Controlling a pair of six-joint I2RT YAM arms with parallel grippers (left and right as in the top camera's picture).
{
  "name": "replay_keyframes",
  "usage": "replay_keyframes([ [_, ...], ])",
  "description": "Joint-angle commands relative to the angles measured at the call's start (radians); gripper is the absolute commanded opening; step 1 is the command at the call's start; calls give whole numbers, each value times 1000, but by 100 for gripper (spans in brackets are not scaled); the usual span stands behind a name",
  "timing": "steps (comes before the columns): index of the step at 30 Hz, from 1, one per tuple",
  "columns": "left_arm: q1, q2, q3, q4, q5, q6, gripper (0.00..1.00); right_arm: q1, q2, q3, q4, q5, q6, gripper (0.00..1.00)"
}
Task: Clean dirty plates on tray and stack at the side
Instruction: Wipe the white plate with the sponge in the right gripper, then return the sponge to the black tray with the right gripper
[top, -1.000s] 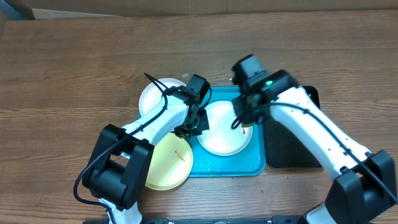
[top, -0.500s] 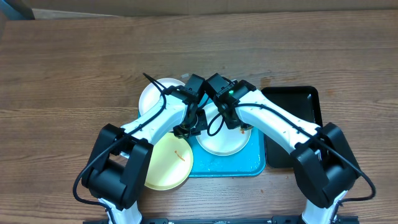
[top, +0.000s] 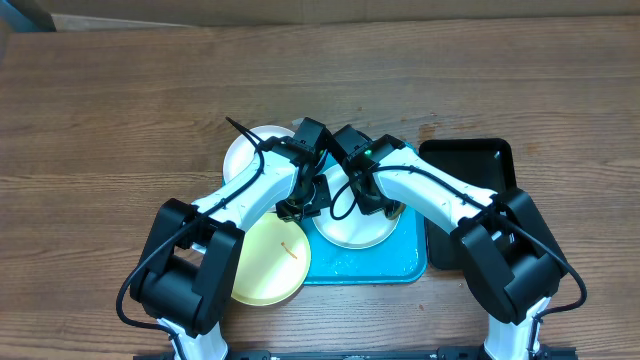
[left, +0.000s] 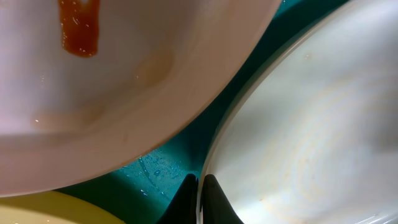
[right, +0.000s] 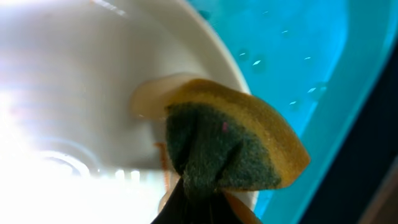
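The yellow-and-green sponge, now pressed on the white plate, will be let go by my right gripper on the bottom of the black tray (top: 470, 185), toward the tray's far end.
Three dirty plates show. One white plate (top: 355, 232) (left: 298, 137) (right: 74, 87) lies in the blue tray (top: 370, 265) (left: 155, 168) (right: 292, 50). My left gripper (top: 300, 208) (left: 200, 186) is shut on its left rim. My right gripper (top: 385, 208) (right: 199, 193) is shut on a yellow-and-green sponge (right: 230, 143) pressed on the plate's right side, beside an orange streak. A second white plate (top: 255, 150) (left: 124, 93) with an orange smear overlaps the tray's far-left corner. The pale yellow plate (top: 270, 262) (left: 37, 208) overlaps its front-left edge.
A narrow black tray (top: 490, 165) (right: 373, 162) lies directly right of the blue tray, partly under my right arm. Water drops dot the blue tray's floor. Brown wooden table surrounds everything.
My right arm has come down, the sponge now on the plate. The left arm has not moved.
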Motion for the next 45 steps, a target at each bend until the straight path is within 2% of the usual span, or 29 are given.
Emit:
replay_keyframes([
  [1, -22, -23, 9, 0, -12, -9, 4, 7, 23, -12, 5, -80, 8, 4],
  [5, -22, -23, 9, 0, -12, -9, 4, 5, 24, -12, 3, -121, 8, 4],
  [13, -21, -23, 9, 3, -12, -8, 4, -31, 23, -11, 23, -340, 0, 4],
  [21, -22, -23, 9, 3, -11, -8, 4, -148, -77, 58, 21, -660, -134, 4],
  [28, -21, -23, 9, 5, -11, -8, 4, -253, -211, 63, -68, -658, -159, 4],
  [38, -21, -23, 9, 6, -11, 7, 4, -281, -214, 56, -107, -498, -176, 4],
  [42, -21, -23, 9, 7, -11, 7, 6, -387, -214, 56, -138, -494, -161, 4],
  [45, -22, -23, 9, 7, -11, 7, 10, -494, -214, 56, -150, -410, -136, 4],
])
